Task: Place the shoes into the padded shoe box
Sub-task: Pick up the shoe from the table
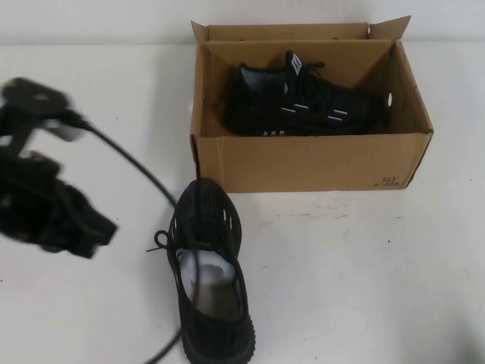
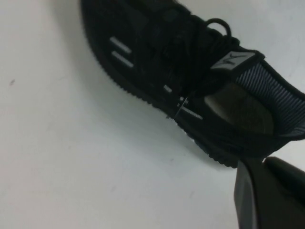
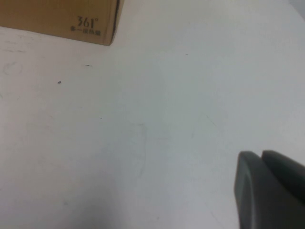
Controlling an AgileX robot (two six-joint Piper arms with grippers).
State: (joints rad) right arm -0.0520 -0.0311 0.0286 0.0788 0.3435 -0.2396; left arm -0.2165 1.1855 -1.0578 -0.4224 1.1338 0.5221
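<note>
The robot's left gripper should next close on the tongue [image 1: 200, 247] [image 2: 224, 68], just behind the laces, of the black sneaker that stands in front of the shoe box.
The brown cardboard shoe box [image 1: 303, 163] stands at the back centre with its flaps open. One black sneaker [image 1: 303, 102] sits upright on its sole inside it. The second black sneaker [image 1: 208, 273] stands upright on the white table in front of the box, toe toward the box. My left gripper [image 1: 102, 227] hovers to the left of this sneaker, shut and empty. In the left wrist view the sneaker [image 2: 190, 81] lies just beyond the left gripper [image 2: 262, 162]. My right gripper [image 3: 261, 155] is shut and empty over bare table near the box corner [image 3: 57, 19]; it does not show in the high view.
A black cable [image 1: 129, 155] runs from the left arm across the table and over the sneaker on the table. The box's front right corner carries small black print [image 1: 390, 182]. White table surface lies to the right of the sneaker.
</note>
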